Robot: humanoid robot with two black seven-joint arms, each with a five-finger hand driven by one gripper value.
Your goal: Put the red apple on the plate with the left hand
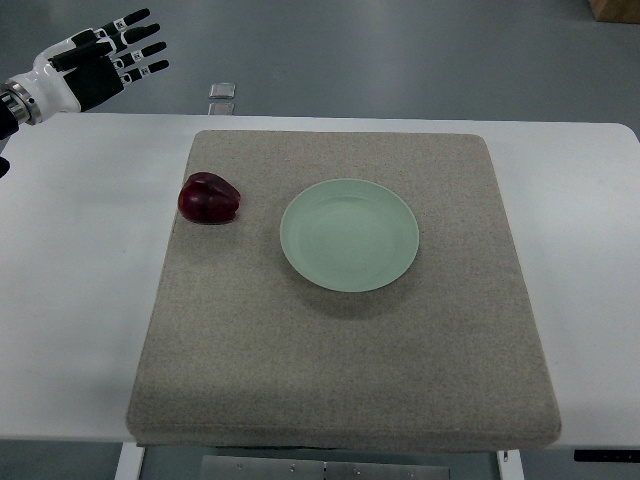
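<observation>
I close my left gripper next around the side of the red apple (193,196) that faces away from the pale green plate.
A dark red apple (210,198) lies on the left side of a grey-beige mat (345,370). A pale green plate (349,234) sits empty on the mat, to the right of the apple and apart from it. My left hand (112,58) is at the top left, above the table's far edge and well up and left of the apple. Its fingers are spread and hold nothing. The right arm is out of view.
The mat lies on a white table (70,300). A small clear object (222,90) sits on the floor beyond the table's far edge. A brown box corner (615,8) shows at the top right.
</observation>
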